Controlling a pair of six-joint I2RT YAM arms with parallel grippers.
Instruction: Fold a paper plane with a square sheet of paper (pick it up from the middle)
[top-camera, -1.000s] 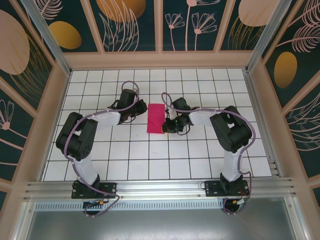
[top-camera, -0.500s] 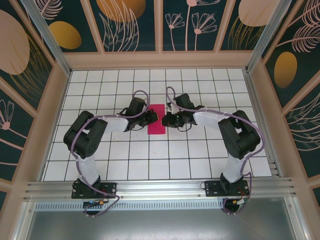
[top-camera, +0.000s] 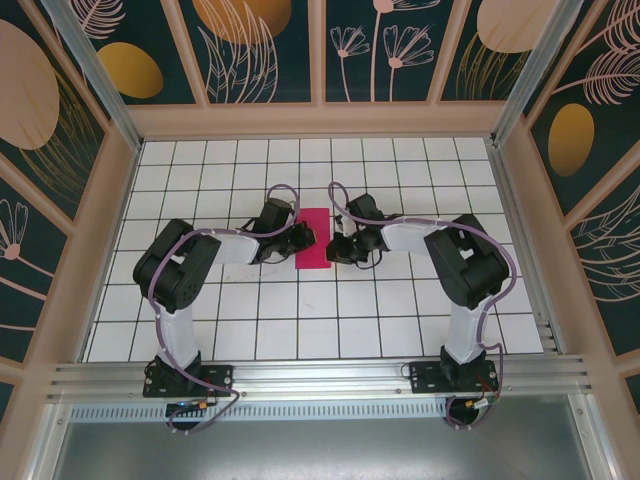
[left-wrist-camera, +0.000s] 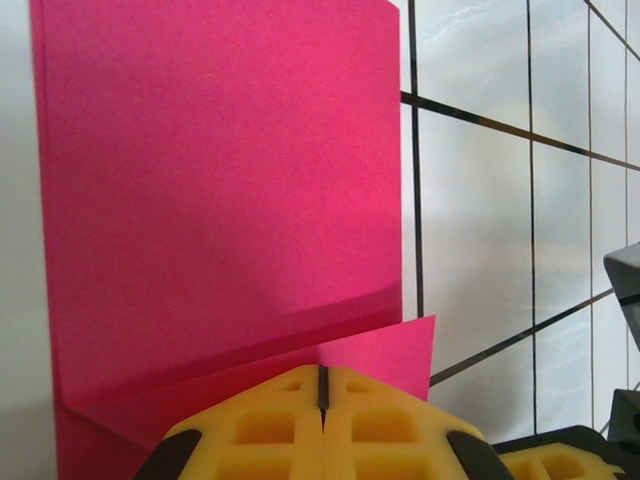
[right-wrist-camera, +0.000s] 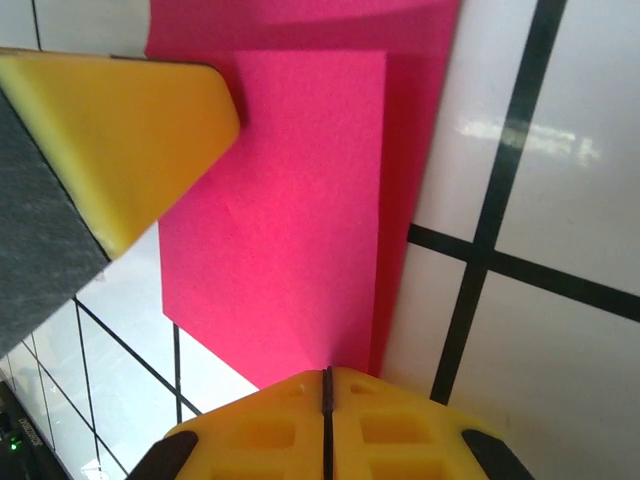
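Observation:
The shut fingers of my left gripper lie on top of the paper's near flap, so they should open and pinch the paper's middle (top-camera: 314, 240) while my right gripper holds the paper's edge steady.
The square sheet of paper (top-camera: 314, 238) lies folded into a narrow magenta strip at the middle of the tiled table (top-camera: 300, 320). My left gripper (top-camera: 304, 236) meets its left edge and my right gripper (top-camera: 334, 249) its right edge. In the left wrist view the paper (left-wrist-camera: 220, 170) has a near flap rising into my left gripper's (left-wrist-camera: 323, 372) shut yellow jaws. From the right wrist, the paper's (right-wrist-camera: 300, 200) top layer sits slightly raised and runs into my right gripper's (right-wrist-camera: 326, 372) shut jaws. A left gripper finger (right-wrist-camera: 130, 150) reaches over the sheet's left edge, about midway along it.
White tiles with black grid lines surround the paper on all sides. Wooden walls (top-camera: 315, 120) box in the table at the back and sides. A metal rail (top-camera: 320, 375) with both arm bases runs along the near edge.
Both grippers have come in from the sides onto the paper. The sheet was already a narrow, straight strip a second ago.

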